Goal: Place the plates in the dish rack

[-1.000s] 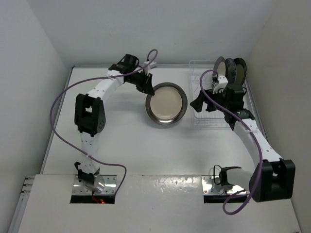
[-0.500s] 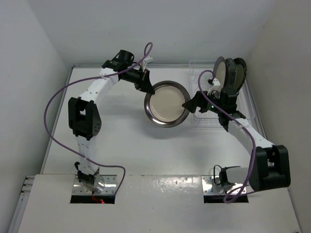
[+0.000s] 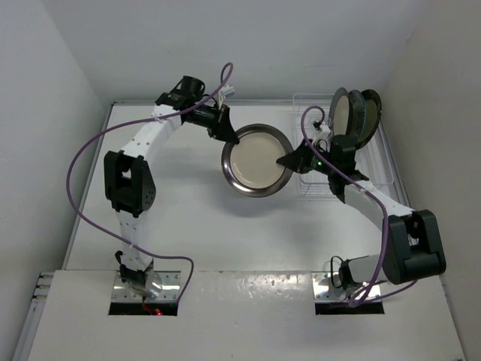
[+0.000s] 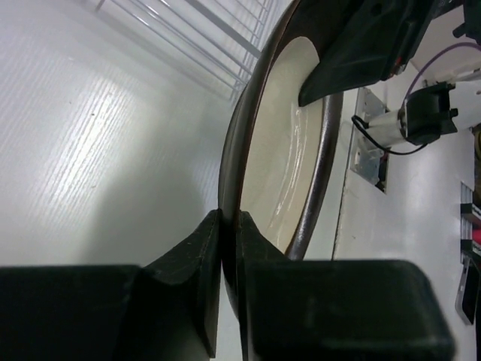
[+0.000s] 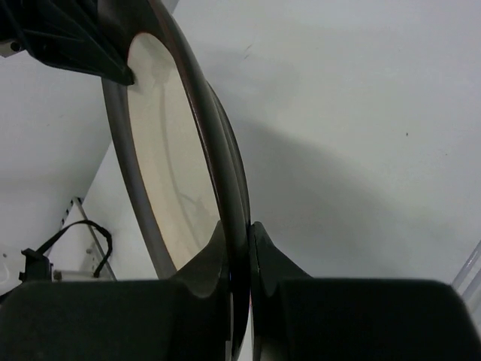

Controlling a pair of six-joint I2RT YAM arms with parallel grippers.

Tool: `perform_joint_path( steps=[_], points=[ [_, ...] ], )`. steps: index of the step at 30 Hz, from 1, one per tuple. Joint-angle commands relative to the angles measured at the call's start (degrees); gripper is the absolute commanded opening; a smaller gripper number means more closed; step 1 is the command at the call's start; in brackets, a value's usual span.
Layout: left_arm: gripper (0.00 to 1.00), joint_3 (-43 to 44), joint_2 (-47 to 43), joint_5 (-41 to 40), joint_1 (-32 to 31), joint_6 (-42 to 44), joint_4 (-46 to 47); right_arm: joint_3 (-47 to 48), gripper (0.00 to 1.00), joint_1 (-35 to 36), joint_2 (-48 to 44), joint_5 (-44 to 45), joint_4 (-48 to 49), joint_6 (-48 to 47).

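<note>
Next, my right gripper lets go of the dark-rimmed plate in the clear dish rack, upright [image 3: 329, 124] beside the row of standing plates.
A dark-rimmed plate [image 3: 257, 159] with a cream centre is held above the table's middle by both arms. My left gripper [image 3: 228, 135] is shut on its upper-left rim; in the left wrist view the gripper [image 4: 229, 226] pinches the plate's [image 4: 278, 150] edge. My right gripper [image 3: 289, 160] is shut on the opposite rim; the right wrist view shows this gripper [image 5: 244, 241] clamping the plate [image 5: 165, 150]. The clear dish rack [image 3: 379, 177] stands at the back right, with other plates [image 3: 344, 113] upright at its far end.
The white walls close in on the left, back and right of the table. A purple cable [image 3: 83, 165] loops from the left arm. The right arm's elbow [image 3: 413, 244] sits near the right wall, below the rack.
My right gripper swung left from the rack to the plate's right rim and shut on it. The left gripper kept its hold and the plate shifted slightly.
</note>
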Motion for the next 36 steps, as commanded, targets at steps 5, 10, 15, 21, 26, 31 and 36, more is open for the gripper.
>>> perform_joint_path(
  steps=[5,10,15,21,26,31,36],
  points=[
    [0.71,0.4,-5.0,-2.3,-1.0,-3.0,0.4,-0.1,0.00,0.7,-6.6,7.3,7.4,1.9],
    [0.99,4.9,-4.5,-17.6,-1.0,-4.0,0.4,0.2,0.00,0.7,-9.9,15.7,6.9,2.5],
    [0.99,9.3,-4.5,-40.2,-0.5,-5.8,0.4,6.3,0.00,0.7,-11.7,27.2,1.0,-1.4],
    [0.99,7.4,-6.0,-51.2,0.1,-4.5,1.0,17.3,0.00,0.7,-10.7,47.1,-6.4,-16.3],
    [0.99,3.7,-7.2,-51.2,0.1,-4.5,2.1,23.9,0.00,0.6,-6.3,59.2,-3.3,-27.5],
    [0.99,2.4,-7.2,-50.7,0.6,-4.5,2.1,30.8,0.00,-0.5,0.8,65.8,0.3,-43.4],
    [0.99,1.9,-6.6,-50.2,1.1,-4.5,2.1,34.1,0.00,-0.9,6.4,70.1,4.4,-51.5]
  ],
)
